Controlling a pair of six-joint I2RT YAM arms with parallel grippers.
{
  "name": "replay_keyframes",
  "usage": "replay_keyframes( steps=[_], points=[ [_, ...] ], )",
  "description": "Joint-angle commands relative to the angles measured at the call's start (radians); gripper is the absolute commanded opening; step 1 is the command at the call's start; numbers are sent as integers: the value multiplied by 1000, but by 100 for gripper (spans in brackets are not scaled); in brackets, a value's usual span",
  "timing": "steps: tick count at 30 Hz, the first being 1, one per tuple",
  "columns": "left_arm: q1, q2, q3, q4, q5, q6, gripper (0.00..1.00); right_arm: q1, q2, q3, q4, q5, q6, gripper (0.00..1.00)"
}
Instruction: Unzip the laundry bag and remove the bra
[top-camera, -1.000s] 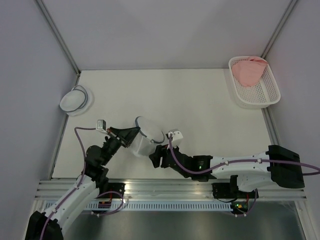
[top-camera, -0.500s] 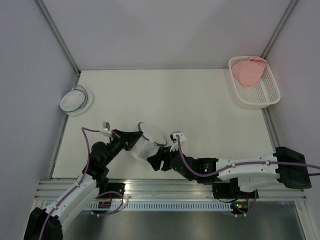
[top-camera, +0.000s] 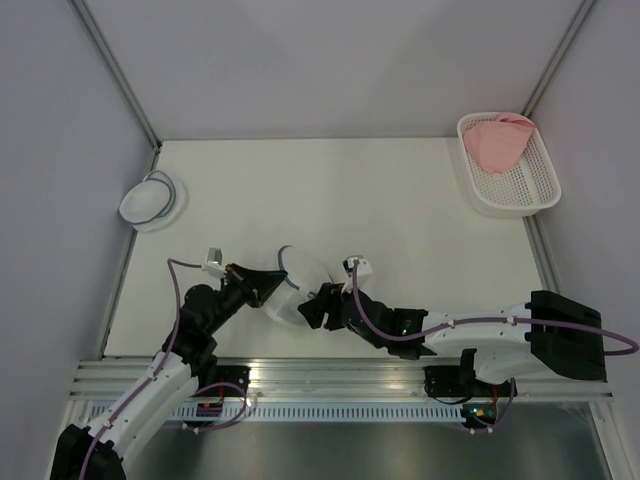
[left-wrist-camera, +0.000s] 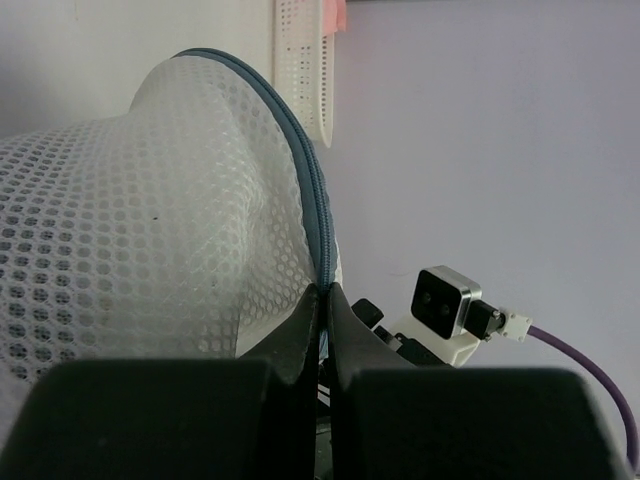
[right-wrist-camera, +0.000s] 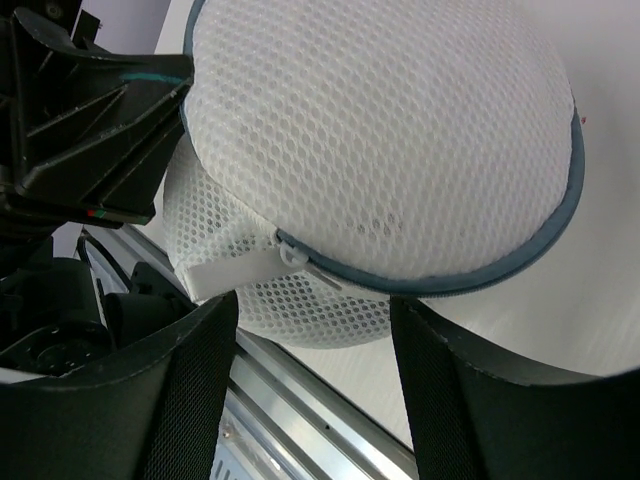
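Next, I move over and pinch the pull (right-wrist-camera: 271, 262) close to the zipper's rim, because the loose end of the zipper pull sticks out past one finger of my right gripper.
The laundry bag (top-camera: 300, 275), a white mesh dome with a dark grey-blue zipper rim, lies near the table's front edge. My left gripper (top-camera: 270, 284) is shut on its left edge. In the left wrist view the jaws pinch the zipper rim (left-wrist-camera: 312, 190) at the gripper (left-wrist-camera: 326, 292). My right gripper (top-camera: 318, 304) is open at the bag's near right side. In the right wrist view its fingers (right-wrist-camera: 190, 390) flank the bag's lower part (right-wrist-camera: 380, 130), and the gripper (right-wrist-camera: 315, 345) lies just below the white zipper pull (right-wrist-camera: 300, 262). No bra shows; the bag is zipped.
A smaller white dome with a pale bluish rim (top-camera: 152, 200) lies at the table's left edge. A white basket (top-camera: 530, 190) at the back right holds a pink cloth item (top-camera: 497, 142). The metal rail of the table's front edge (right-wrist-camera: 300, 400) runs a little in front of the bag.
My left gripper has pushed a little right with the bag's rim. My right gripper has moved up closer against the bag's near side. The bag has tilted slightly.
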Motion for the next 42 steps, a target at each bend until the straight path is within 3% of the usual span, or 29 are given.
replay_keyframes(
  steps=[1, 4, 9, 13, 16, 17, 19, 20, 23, 24, 25, 26, 28, 33, 42],
  points=[
    [-4, -1, -162, -47, 30, 53, 2, -22, 25, 18, 98, -40, -8, 67],
    [-6, 24, -164, -45, 44, 56, 2, -48, 37, 36, 131, -81, -25, 64],
    [-6, 35, -168, -32, 55, 57, 2, -54, 51, 84, 145, -117, -53, 48],
    [-6, 25, -171, -42, 58, 60, 2, -56, 40, 99, 107, -92, -70, 41],
    [-6, 10, -174, -52, 58, 62, 2, -62, 31, 101, 64, -66, -71, 26],
    [-8, 4, -174, -53, 56, 60, 2, -63, 30, 101, 38, -61, -70, 17],
    [-6, -4, -176, -56, 56, 59, 2, -63, 30, 105, 6, -38, -62, 9],
    [-6, -11, -176, -59, 56, 59, 2, -65, 33, 107, -34, -31, -51, 0],
    [-6, -22, -176, -70, 58, 57, 2, -63, 33, 102, -83, -24, -34, 0],
    [-6, -30, -176, -73, 56, 57, 2, -63, 31, 98, -86, -37, -34, 4],
    [-6, -33, -176, -75, 56, 56, 2, -65, 28, 79, -80, -79, -37, 28],
    [-6, -34, -176, -75, 56, 56, 2, -63, 21, 67, -54, -103, -45, 42],
    [-8, -33, -174, -75, 56, 56, 2, -63, 11, 32, -7, -185, -54, 60],
    [-6, -18, -174, -58, 55, 53, 2, -42, -7, 7, 1, -201, -60, 65],
    [-6, -10, -170, -52, 69, 54, 2, -68, 40, 61, 9, -126, -120, 62]
  ],
)
